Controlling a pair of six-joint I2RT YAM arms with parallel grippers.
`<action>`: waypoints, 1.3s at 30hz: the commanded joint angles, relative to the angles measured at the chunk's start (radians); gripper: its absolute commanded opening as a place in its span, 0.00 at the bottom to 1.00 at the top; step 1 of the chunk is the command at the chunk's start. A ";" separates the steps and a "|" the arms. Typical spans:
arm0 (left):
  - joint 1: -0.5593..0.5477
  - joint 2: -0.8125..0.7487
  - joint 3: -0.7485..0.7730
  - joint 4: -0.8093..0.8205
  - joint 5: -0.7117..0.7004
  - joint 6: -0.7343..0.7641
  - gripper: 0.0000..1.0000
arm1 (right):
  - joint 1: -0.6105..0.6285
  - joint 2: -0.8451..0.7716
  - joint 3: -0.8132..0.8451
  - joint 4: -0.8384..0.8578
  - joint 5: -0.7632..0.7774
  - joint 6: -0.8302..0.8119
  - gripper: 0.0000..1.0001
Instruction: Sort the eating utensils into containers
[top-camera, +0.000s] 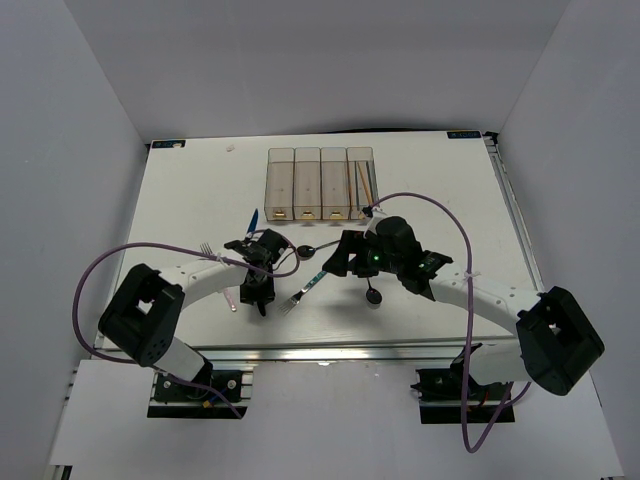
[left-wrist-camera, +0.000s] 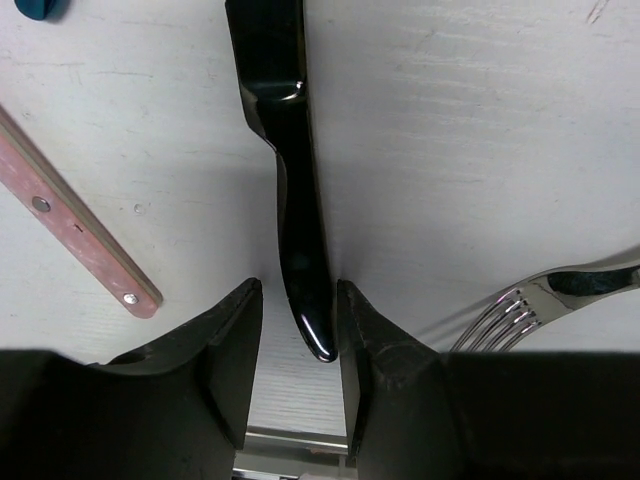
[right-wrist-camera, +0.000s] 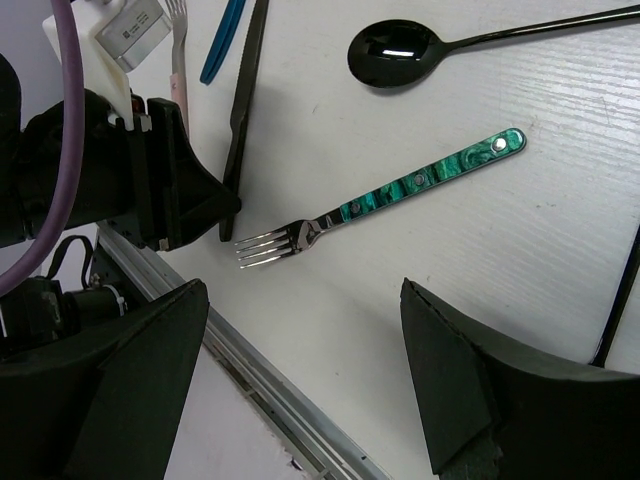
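My right gripper is to go next to the black knife's handle (top-camera: 263, 304) (right-wrist-camera: 235, 160), beside my left gripper's fingers, and take hold there.
My left gripper (top-camera: 262, 298) points at the near edge, and its fingers straddle the handle end of a black knife (left-wrist-camera: 295, 190) lying on the table. In the left wrist view the gripper (left-wrist-camera: 298, 330) is narrowly open: the handle lies against the right finger, with a gap at the left one. My right gripper (right-wrist-camera: 305, 370) is wide open and empty above the table, near a teal-handled fork (right-wrist-camera: 400, 190). Four clear bins (top-camera: 320, 185) stand in a row at the back. Chopsticks (top-camera: 368, 180) lie in the rightmost bin.
A black spoon (right-wrist-camera: 395, 50), a blue knife (right-wrist-camera: 222, 40) and a pink-handled fork (right-wrist-camera: 178, 60) lie nearby. The pink handle (left-wrist-camera: 70, 225) is left of the black knife. A second black spoon (top-camera: 372, 293) lies near the front. The table's metal front edge (right-wrist-camera: 260, 380) is close.
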 joint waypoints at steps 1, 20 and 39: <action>-0.004 0.015 -0.018 0.049 0.007 -0.015 0.46 | 0.002 -0.024 0.027 0.005 0.006 -0.016 0.82; -0.004 0.038 -0.132 0.161 0.088 -0.021 0.00 | 0.001 -0.079 0.024 -0.008 -0.009 -0.033 0.82; -0.015 -0.098 -0.024 0.084 0.051 -0.004 0.00 | 0.028 0.259 0.086 0.214 -0.133 0.060 0.81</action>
